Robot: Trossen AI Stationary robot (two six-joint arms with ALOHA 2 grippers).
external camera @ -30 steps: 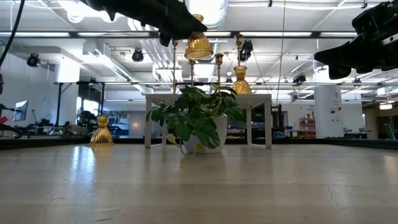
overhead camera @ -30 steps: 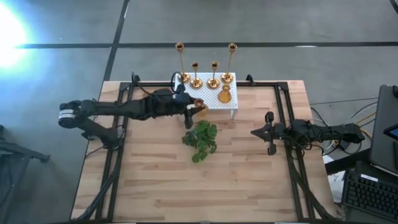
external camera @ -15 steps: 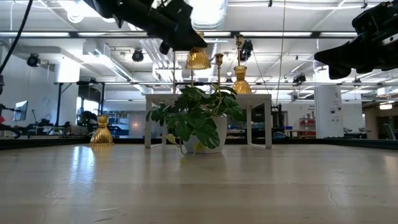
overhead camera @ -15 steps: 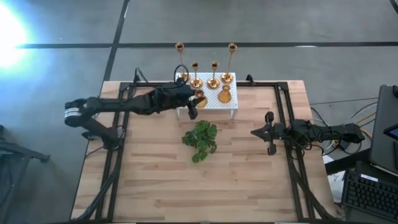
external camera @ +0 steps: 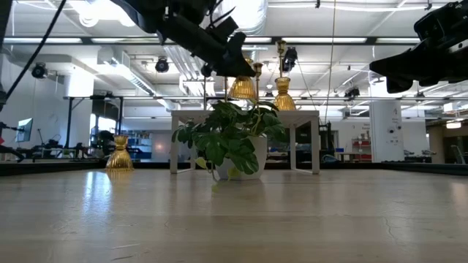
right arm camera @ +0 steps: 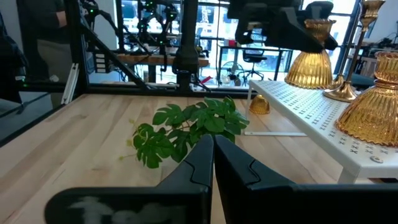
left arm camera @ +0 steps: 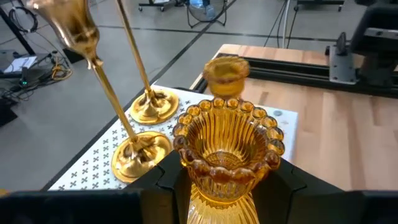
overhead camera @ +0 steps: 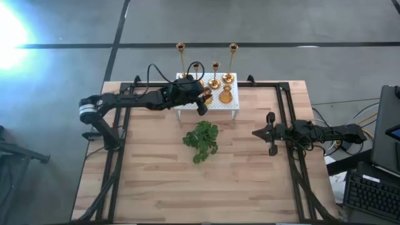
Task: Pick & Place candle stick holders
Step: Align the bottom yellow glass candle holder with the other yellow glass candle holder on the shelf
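Note:
Next, I release the squat holder, now hanging over the white stand, on the white stand (overhead camera: 208, 99) with my left gripper, beside the other squat holder, near the stand's front edge.
My left gripper (overhead camera: 201, 101) is shut on a squat, ribbed gold candle stick holder (left arm camera: 227, 149) and hangs over the left part of the white perforated stand (overhead camera: 211, 100). On the stand are two tall thin holders (overhead camera: 180, 49) (overhead camera: 233, 49), two shorter ones (overhead camera: 215, 66), and another squat one (overhead camera: 225, 95). In the low view, one more squat holder (external camera: 119, 155) stands on its base on the table, far left. My right gripper (overhead camera: 255, 132) waits shut at the table's right side. My left gripper pinches the squat holder between its two fingers (left arm camera: 166, 180), on the narrow neck (left arm camera: 198, 186) just below the beaded cup. The fingers come nearly level from the table's left, tipped slightly down. The holder stays upright, its bell-shaped base (external camera: 243, 90) lifted clear above the stand.
A green leafy plant (overhead camera: 201, 140) in a white pot stands at the table's middle, just in front of the stand. Black rails (overhead camera: 289, 119) run along the table's left, right and far sides. The near half of the wooden tabletop (overhead camera: 200, 194) is bare.
My left gripper has swung toward the table's far edge and a little right, from beside the plant to over the stand, sinking slightly. It has stayed shut on the squat holder, which has travelled with it, upright and clear.

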